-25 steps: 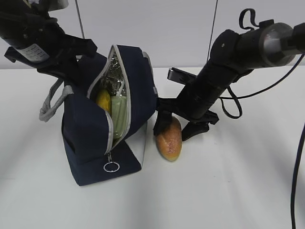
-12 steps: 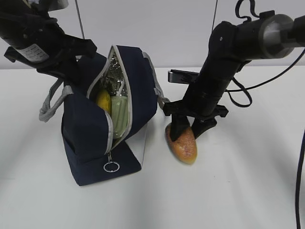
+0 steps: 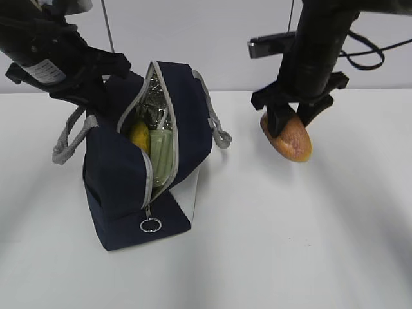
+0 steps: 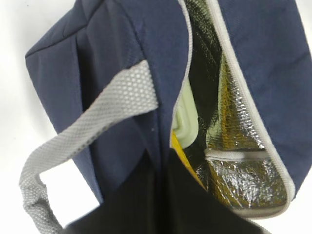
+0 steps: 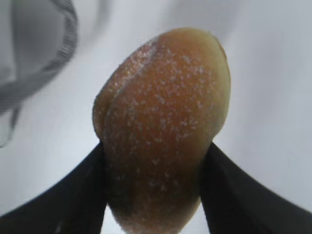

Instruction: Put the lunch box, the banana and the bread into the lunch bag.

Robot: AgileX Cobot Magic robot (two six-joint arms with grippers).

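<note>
Next, I set the bread on the banana and the lunch box [image 3: 159, 127] inside the lunch bag with my right gripper.
The navy lunch bag [image 3: 122, 180] stands on the white table at the left, its flap open and silver lining showing. Inside it are the banana [image 3: 139, 135] and the sage-green lunch box [image 3: 162, 158]. In the left wrist view the bag [image 4: 112, 58] fills the frame, with the lunch box lid [image 4: 185, 117] and a sliver of banana [image 4: 179, 148]. My left gripper [image 3: 96, 96] is shut on the bag's left wall. My right gripper [image 3: 293, 122] is shut on the bread [image 3: 288, 137], held above the table right of the bag. The bread [image 5: 161, 126] sits between both fingers.
A grey webbing handle [image 3: 67, 145] hangs off the bag's left side and another [image 3: 217, 129] off its right, toward the bread. The metal ring pull [image 3: 150, 225] hangs at the bag's front. The right arm's cable [image 3: 402, 225] hangs at the far right.
My right gripper has lifted the bread off the table beside the bag and carried it up and to the right. The left arm and the bag have not moved.
</note>
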